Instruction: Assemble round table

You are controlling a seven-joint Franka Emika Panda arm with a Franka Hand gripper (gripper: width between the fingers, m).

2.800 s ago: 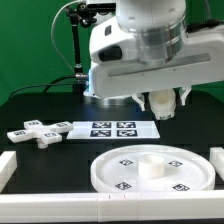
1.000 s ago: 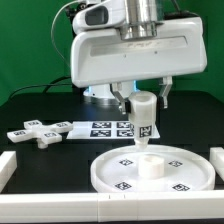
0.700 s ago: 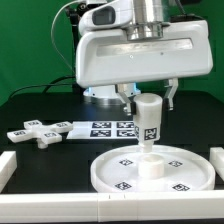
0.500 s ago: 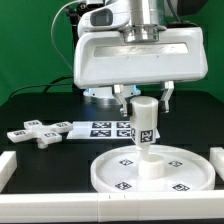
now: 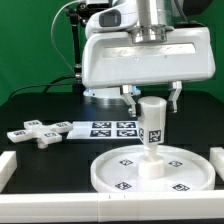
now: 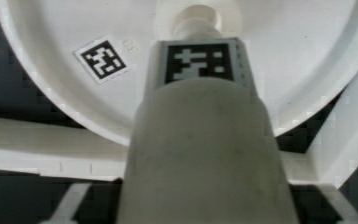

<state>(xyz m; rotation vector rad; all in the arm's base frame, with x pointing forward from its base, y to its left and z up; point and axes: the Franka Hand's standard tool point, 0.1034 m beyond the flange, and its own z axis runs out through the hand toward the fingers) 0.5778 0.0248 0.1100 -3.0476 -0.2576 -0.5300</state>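
The robot's gripper should release the cylinder leg standing upright on the raised part at the round disc's middle [image 5: 151,161] [image 6: 197,16].
The large rimmed round disc [image 5: 152,170] lies flat at the front of the table with tags on its top and a raised hub [image 5: 151,167] at its middle. My gripper [image 5: 152,96] is shut on the short thick cylinder leg [image 5: 153,124], which hangs upright right above the hub. In the wrist view the leg [image 6: 201,130] fills the middle, its tag facing the camera, with the disc [image 6: 87,60] and hub [image 6: 195,18] beyond it. The cross-shaped base [image 5: 36,133] lies at the exterior view's left.
The marker board [image 5: 106,128] lies flat behind the disc. Plain white border blocks stand at the front left [image 5: 5,168] and front right [image 5: 217,163]. The arm's base and cables rise at the back.
The gripper stayed at about the same height and shifted slightly toward the exterior view's left, bringing the leg upright over the disc's hub.
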